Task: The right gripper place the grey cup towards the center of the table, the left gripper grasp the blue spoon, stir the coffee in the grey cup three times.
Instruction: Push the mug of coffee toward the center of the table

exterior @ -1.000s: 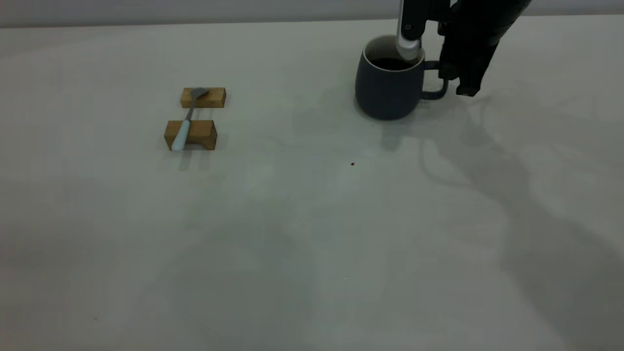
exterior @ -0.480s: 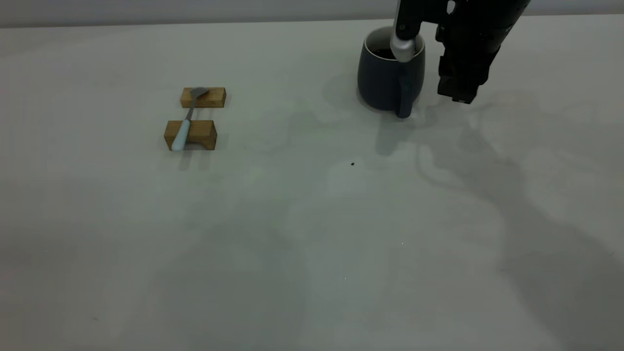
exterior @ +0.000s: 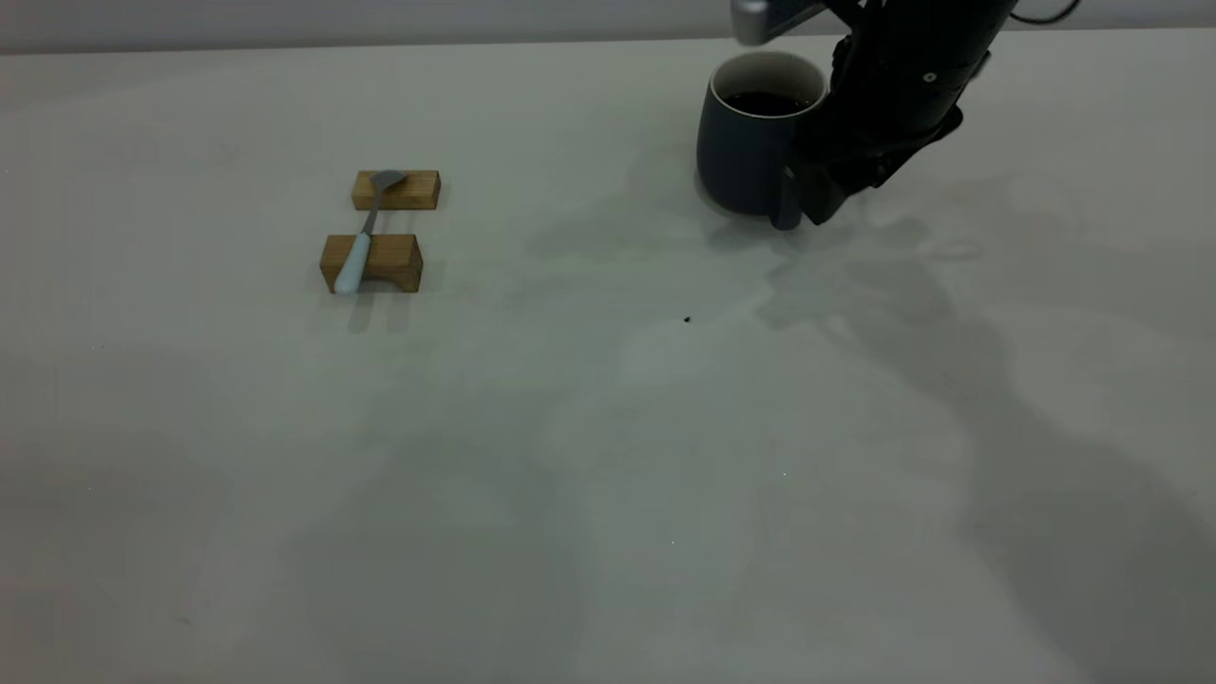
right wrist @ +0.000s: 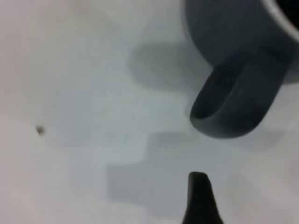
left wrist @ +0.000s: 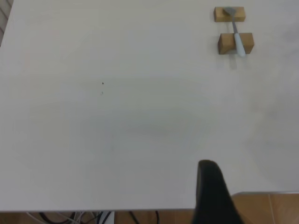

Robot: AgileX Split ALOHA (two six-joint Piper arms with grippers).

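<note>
The handle of the grey cup slants ahead of my right gripper's fingers, so I need to line them up and close them around the handle's sides (exterior: 787, 204) before I move the cup.
The grey cup (exterior: 746, 142) stands at the far right of the table (exterior: 608, 427) with dark coffee (exterior: 765, 101) inside and its handle (exterior: 785, 204) turned toward the front. My right gripper (exterior: 787, 112) is open and tilted. Its black finger (exterior: 819, 198) sits just beside the handle, and its silver wrist camera (exterior: 752, 21) is up above the rim. The right wrist view shows the handle (right wrist: 233, 109) close ahead of one dark finger (right wrist: 198, 198). The blue spoon (exterior: 361, 237) lies across two wooden blocks at the left. My left gripper (left wrist: 210, 189) hangs far from the spoon (left wrist: 236, 37).
Two brown wooden blocks (exterior: 396, 190) (exterior: 372, 262) hold the spoon off the table. A tiny dark speck (exterior: 687, 319) marks the table near its middle. The table's edge (left wrist: 140, 211) and cables below it show in the left wrist view.
The cup has been turned so its handle went from the right side to the front. The right gripper's silver camera has moved away from the cup's rim, and the arm has tilted.
</note>
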